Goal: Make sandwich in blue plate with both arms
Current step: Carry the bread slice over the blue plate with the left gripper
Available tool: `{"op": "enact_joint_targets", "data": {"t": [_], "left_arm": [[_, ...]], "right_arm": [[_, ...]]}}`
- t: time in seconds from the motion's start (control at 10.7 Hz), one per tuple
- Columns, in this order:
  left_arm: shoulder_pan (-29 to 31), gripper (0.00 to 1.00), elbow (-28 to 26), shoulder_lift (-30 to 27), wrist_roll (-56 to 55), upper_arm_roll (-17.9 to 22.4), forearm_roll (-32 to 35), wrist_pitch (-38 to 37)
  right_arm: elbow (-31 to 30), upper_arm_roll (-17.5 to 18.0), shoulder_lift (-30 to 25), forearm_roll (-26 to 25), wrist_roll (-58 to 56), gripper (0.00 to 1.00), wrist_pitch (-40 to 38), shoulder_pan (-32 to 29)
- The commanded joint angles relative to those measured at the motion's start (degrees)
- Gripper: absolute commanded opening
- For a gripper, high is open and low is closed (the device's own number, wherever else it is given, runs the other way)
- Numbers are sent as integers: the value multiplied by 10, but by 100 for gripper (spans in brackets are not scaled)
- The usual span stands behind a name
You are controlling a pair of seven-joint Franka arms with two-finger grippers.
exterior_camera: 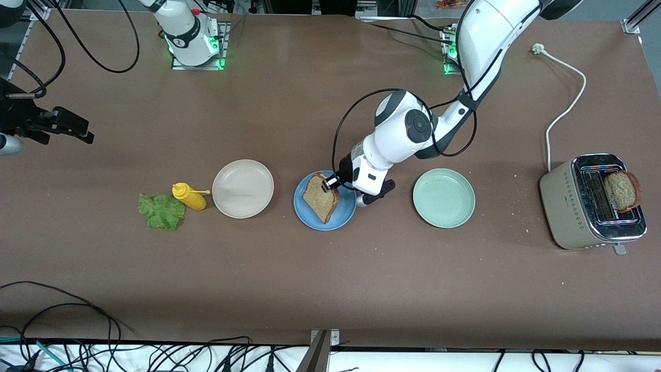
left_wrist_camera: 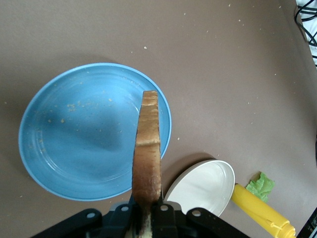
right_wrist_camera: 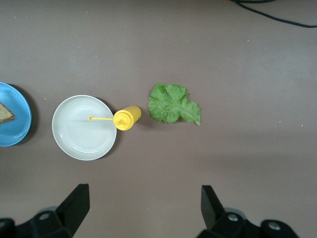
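Observation:
Next, my left gripper lets go of the toast bread near the middle of the blue plate (exterior_camera: pixel 318 201) (left_wrist_camera: pixel 109 142), a little toward the beige plate.
A slice of brown toast bread (exterior_camera: pixel 321 197) hangs tilted over the blue plate (exterior_camera: pixel 345 217), with my left gripper (exterior_camera: pixel 331 182) shut on its crust. In the left wrist view the slice (left_wrist_camera: pixel 147 144) shows edge-on between the fingers of that gripper (left_wrist_camera: pixel 147 214), above the blue plate (left_wrist_camera: pixel 74 134). A second slice (exterior_camera: pixel 622 191) stands in the toaster (exterior_camera: pixel 568 206). The green lettuce leaf (exterior_camera: pixel 161 211) lies on the table toward the right arm's end. My right gripper (right_wrist_camera: pixel 143 203) is open and holds nothing, high over the table near the lettuce (right_wrist_camera: pixel 173 104); it shows in the front view too (exterior_camera: pixel 85 133).
A beige plate (exterior_camera: pixel 242 188) and a yellow squeeze bottle (exterior_camera: pixel 190 196) lie between the lettuce and the blue plate. A pale green plate (exterior_camera: pixel 443 198) sits between the blue plate and the toaster. The toaster's white cord (exterior_camera: pixel 563 111) runs toward the left arm's base.

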Motion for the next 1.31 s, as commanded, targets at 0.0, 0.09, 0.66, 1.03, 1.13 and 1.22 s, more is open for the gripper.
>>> {"op": "enact_joint_targets", "data": {"t": [0.0, 0.09, 0.66, 1.03, 1.13, 1.22], "left_arm": [[-14, 0, 36, 24, -1, 6, 15, 1], [-15, 0, 45, 32, -1, 8, 15, 1], [-42, 0, 68, 62, -1, 25, 15, 1], [-62, 0, 78, 74, 0, 44, 13, 1], [-62, 0, 85, 75, 0, 44, 16, 1], [-62, 0, 86, 78, 1, 44, 16, 1]], "right_arm": [[11, -1, 4, 9, -8, 100, -4, -1], [11, -1, 4, 9, -8, 100, -3, -2], [11, -1, 3, 9, -8, 100, -2, -1], [11, -1, 4, 9, -8, 100, -1, -1], [11, -1, 4, 9, -8, 100, -1, -2], [11, -1, 4, 9, -8, 100, -1, -1]]}}
